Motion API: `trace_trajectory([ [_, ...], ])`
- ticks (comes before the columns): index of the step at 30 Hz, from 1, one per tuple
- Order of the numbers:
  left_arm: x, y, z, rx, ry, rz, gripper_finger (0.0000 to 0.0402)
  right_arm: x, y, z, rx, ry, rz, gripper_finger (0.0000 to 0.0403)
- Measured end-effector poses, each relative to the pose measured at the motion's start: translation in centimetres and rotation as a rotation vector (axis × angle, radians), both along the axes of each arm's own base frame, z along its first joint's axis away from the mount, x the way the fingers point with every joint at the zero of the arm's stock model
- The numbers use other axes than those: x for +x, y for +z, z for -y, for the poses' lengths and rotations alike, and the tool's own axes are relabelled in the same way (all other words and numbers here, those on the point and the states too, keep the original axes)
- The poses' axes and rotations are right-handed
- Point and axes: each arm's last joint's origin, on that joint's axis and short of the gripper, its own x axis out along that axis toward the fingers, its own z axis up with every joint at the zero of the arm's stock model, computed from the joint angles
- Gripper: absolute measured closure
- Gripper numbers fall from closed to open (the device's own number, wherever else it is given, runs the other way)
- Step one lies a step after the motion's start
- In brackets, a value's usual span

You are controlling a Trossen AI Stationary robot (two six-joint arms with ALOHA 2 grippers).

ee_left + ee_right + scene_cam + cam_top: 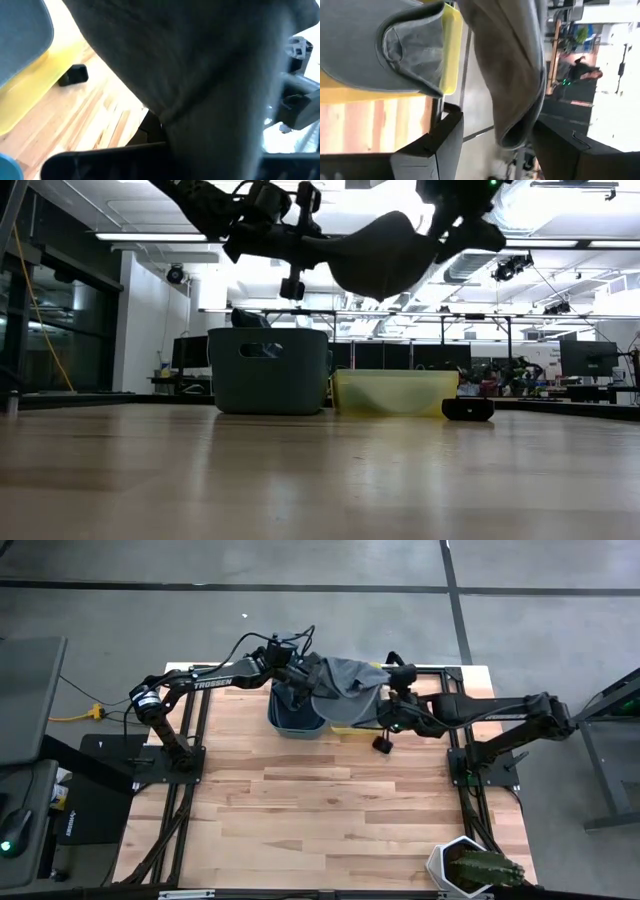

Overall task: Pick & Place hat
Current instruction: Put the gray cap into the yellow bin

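My right gripper will take hold of the grey hat at the hat's hanging fold (380, 678) (516, 120), on the side opposite my left gripper.
A grey hat (345, 685) hangs in the air over a dark blue bin (290, 720) and a yellow bin (350, 726) at the table's far edge. In the low view the hat (385, 255) sags well above both bins. My left gripper (303, 675) is shut on the hat's left side. My right gripper (495, 145) stands open at the hat's right side, with a hanging fold of the hat (512, 100) between its two fingers. My left gripper holds the hat by its left edge (314, 677), coming in nearly level from the table's left. The grey cloth (200, 75) fills the wrist view and hides the place of contact. The hat hangs clear of both bins, slack toward the right. My right gripper has the fold's lower edge (516, 134) between its open fingers; whether a finger touches it I cannot tell.
A small black object (382, 743) lies on the wood in front of the yellow bin (395, 392). A potted plant in a white pot (470, 868) stands at the near right corner. The table's near half is bare wood (300, 810). A person (585, 70) shows in the room beyond.
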Motion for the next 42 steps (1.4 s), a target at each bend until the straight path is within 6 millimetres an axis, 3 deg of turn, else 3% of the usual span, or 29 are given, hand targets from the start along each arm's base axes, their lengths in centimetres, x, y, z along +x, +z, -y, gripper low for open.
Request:
trace_trajectory([
  [18, 0.1, 0.0, -0.5, 0.106, 0.132, 0.000, 0.0401, -5.6, 2.7, 1.0, 0.188, -0.313, 0.475, 0.0190],
  [23, 0.2, 0.1, -0.8, 0.166, 0.222, 0.005, 0.0401, -6.7, 3.2, 1.4, 0.486, -0.423, 0.714, 0.0191],
  [27, 0.3, 0.6, -1.1, 0.215, 0.307, 0.049, 0.0401, -6.1, 3.2, 2.0, 0.787, -0.580, 0.999, 0.0189],
  [31, 0.3, 1.1, -1.3, 0.298, 0.368, 0.090, 0.0401, -4.6, 3.2, 2.2, 1.006, -0.599, 1.207, 0.0190],
  [42, 0.3, 1.4, -1.7, 0.485, 0.466, 0.108, 0.0401, -2.4, 2.3, 4.4, 1.202, -0.593, 1.688, 0.0188],
])
